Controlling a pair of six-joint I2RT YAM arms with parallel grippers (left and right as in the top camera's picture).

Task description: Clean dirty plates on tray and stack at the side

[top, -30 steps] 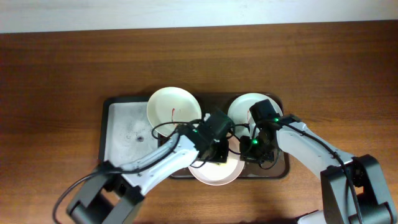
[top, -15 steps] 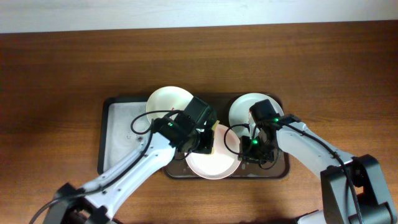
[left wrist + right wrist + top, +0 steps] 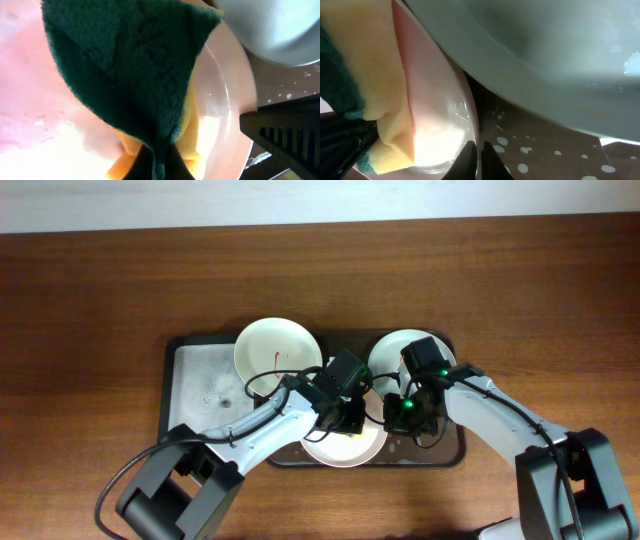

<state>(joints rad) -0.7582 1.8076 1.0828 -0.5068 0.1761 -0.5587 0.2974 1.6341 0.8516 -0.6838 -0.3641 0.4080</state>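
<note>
Next, my left gripper puts the green and yellow sponge down on the grey tray's droplet-speckled bottom, towards the brown tray (image 3: 219, 406).
Three pale plates lie on the dark brown tray (image 3: 450, 452). The back left plate (image 3: 277, 350) has a red smear. The back right plate (image 3: 400, 352) shows no smear; it also shows in the right wrist view (image 3: 545, 60). The front plate (image 3: 345, 455) lies at the tray's front edge. My left gripper (image 3: 345, 418) (image 3: 157, 165) is shut on a green and yellow sponge (image 3: 135, 65) pressed onto the front plate (image 3: 30, 100). My right gripper (image 3: 402, 418) (image 3: 479, 150) is shut on that plate's right rim (image 3: 445, 100).
A smaller grey tray with white lining (image 3: 200, 390) sits at the left, beside the back left plate. White droplets speckle the brown tray floor (image 3: 545, 155). Bare wooden table (image 3: 550, 290) surrounds the trays, with a pale wall strip at the back.
My left gripper swept the sponge left across the front plate and back to the right. The front plate shifted slightly. The right gripper kept its hold on the rim.
</note>
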